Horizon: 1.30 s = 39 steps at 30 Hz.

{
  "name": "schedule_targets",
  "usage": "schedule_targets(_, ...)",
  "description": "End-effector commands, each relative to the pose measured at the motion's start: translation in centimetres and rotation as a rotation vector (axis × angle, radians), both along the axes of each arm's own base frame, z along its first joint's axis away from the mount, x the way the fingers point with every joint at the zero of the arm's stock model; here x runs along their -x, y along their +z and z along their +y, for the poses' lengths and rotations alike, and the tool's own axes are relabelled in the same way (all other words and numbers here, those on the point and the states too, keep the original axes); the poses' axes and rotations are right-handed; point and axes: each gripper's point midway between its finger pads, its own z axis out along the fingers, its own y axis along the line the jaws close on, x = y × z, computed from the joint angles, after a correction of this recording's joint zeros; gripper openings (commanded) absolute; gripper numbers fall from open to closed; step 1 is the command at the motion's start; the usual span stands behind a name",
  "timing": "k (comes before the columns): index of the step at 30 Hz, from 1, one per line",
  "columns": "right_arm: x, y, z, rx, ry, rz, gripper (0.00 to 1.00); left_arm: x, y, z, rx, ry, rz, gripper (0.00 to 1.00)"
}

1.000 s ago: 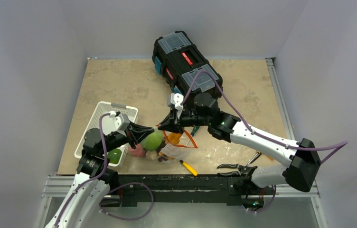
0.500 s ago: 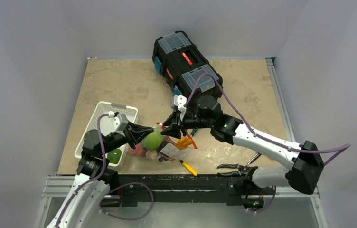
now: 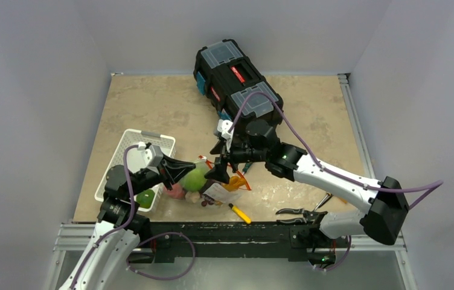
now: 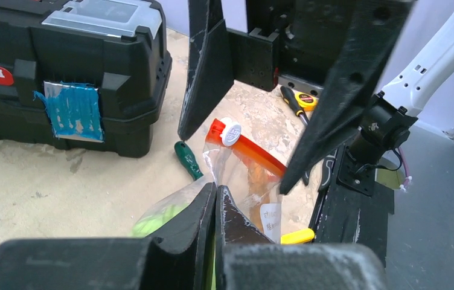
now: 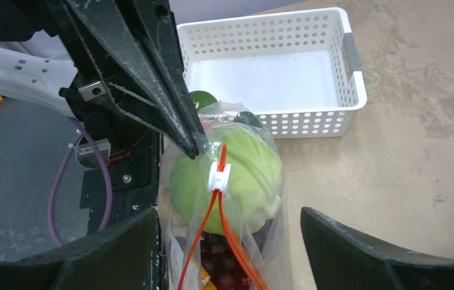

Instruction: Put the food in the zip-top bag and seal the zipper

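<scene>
The bag's top corner beside the white tab is pinched in my left gripper, so my right gripper will hold the zipper before my left gripper takes the tab (image 4: 231, 133).
The zip-top bag (image 5: 255, 199) hangs upright, holding the pale green cabbage (image 5: 242, 172), purple grapes (image 5: 224, 275) and orange carrots (image 3: 236, 179). Its orange-red zipper (image 5: 232, 238) still gapes in two strands below the small white tab (image 5: 218, 176). My left gripper (image 4: 216, 196) is shut on the bag's top corner beside the tab. My right gripper (image 5: 230, 254) stands open, one finger on each side of the bag, touching nothing. A pink peach (image 3: 175, 192) lies by the bag's base; I cannot tell if it is inside. A green round fruit (image 3: 146, 198) sits in the basket.
The white slotted basket (image 5: 309, 124) stands just left of the bag. The black toolbox (image 3: 236, 75) lies behind the right arm. A yellow screwdriver (image 3: 241, 213) and pliers (image 3: 297, 212) lie near the table's front edge; a green screwdriver (image 4: 188, 160) lies mid-table, under the right arm.
My right gripper has gone from shut to wide open, letting go of the zipper, and has drawn back slightly. The left gripper has kept its hold on the bag.
</scene>
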Motion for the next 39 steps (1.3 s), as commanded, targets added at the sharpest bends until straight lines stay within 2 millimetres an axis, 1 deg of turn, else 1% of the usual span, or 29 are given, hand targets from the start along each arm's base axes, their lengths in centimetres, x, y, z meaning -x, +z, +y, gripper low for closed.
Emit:
schedule_targets(1, -1.1, 1.0, 1.2, 0.002, 0.001, 0.000, 0.74, 0.3, 2.1, -0.1, 0.029, -0.018, -0.075, 0.00)
schedule_targets(4, -0.4, 0.4, 1.5, 0.024, 0.046, 0.036, 0.27, 0.4, 2.2, -0.1, 0.026, -0.018, -0.073, 0.00)
schedule_targets(5, -0.3, 0.2, 1.4, 0.030, 0.047, 0.049, 0.15, 0.3, 2.2, 0.0, 0.025, -0.013, -0.071, 0.00)
schedule_targets(6, -0.2, 0.0, 1.3, 0.031, 0.047, 0.054, 0.07, 0.4, 2.2, 0.0, 0.024, -0.010, -0.070, 0.00)
schedule_targets(7, -0.1, 0.0, 1.1, 0.030, 0.045, 0.052, 0.01, 0.4, 2.3, 0.0, 0.023, -0.008, -0.071, 0.00)
schedule_targets(10, -0.4, 0.3, 0.7, 0.005, 0.007, 0.031, 0.00, 0.6, 2.3, 0.0, 0.022, -0.018, -0.061, 0.00)
schedule_targets(12, -0.3, 1.0, 0.5, -0.019, 0.010, 0.013, 0.00, 0.8, 2.3, -0.1, 0.019, -0.027, -0.047, 0.00)
schedule_targets(13, -0.1, 1.3, 0.6, -0.027, 0.020, 0.007, 0.00, 1.1, 2.3, -0.2, 0.014, -0.041, -0.042, 0.09)
schedule_targets(15, 0.5, 1.9, 0.8, -0.042, 0.065, -0.003, 0.00, 1.6, 2.7, -0.3, 0.001, -0.071, -0.037, 0.35)
schedule_targets(16, 0.8, 2.2, 0.8, -0.046, 0.092, -0.009, 0.00, 1.8, 3.0, -0.4, -0.006, -0.080, -0.037, 0.43)
schedule_targets(18, 1.5, 2.6, 1.0, -0.053, 0.149, -0.024, 0.00, 2.1, 3.7, -0.3, -0.019, -0.085, -0.058, 0.53)
schedule_targets(19, 1.9, 2.8, 1.1, -0.060, 0.175, -0.030, 0.00, 2.2, 4.1, -0.3, -0.025, -0.091, -0.078, 0.54)
schedule_targets(20, 2.1, 3.1, 1.2, -0.070, 0.192, -0.036, 0.00, 2.2, 4.4, -0.3, -0.031, -0.097, -0.096, 0.59)
schedule_targets(23, 2.4, 3.8, 1.5, -0.093, 0.228, -0.043, 0.00, 2.7, 4.4, -0.9, -0.054, -0.165, -0.110, 0.61)
schedule_targets(27, 2.6, 4.5, 1.8, -0.106, 0.249, -0.045, 0.00, 2.5, 3.2, -1.4, -0.077, -0.215, -0.085, 0.62)
schedule_targets(30, 2.9, 4.6, 1.8, -0.113, 0.266, -0.046, 0.00, 2.3, 2.8, -1.6, -0.073, -0.233, -0.085, 0.61)
schedule_targets(33, 2.9, 4.6, 1.9, -0.116, 0.274, -0.043, 0.00, 1.7, 3.0, -1.8, -0.054, -0.223, -0.083, 0.55)
schedule_targets(35, 3.0, 4.5, 2.0, -0.114, 0.283, -0.035, 0.00, 1.4, 3.1, -2.0, -0.032, -0.223, -0.080, 0.46)
schedule_targets(38, 3.1, 4.5, 2.1, -0.114, 0.288, -0.026, 0.00, 0.9, 2.8, -2.1, -0.027, -0.215, -0.060, 0.21)
schedule_targets(39, 3.0, 4.5, 2.1, -0.114, 0.286, -0.026, 0.00, 0.8, 2.5, -2.1, -0.032, -0.217, -0.050, 0.16)
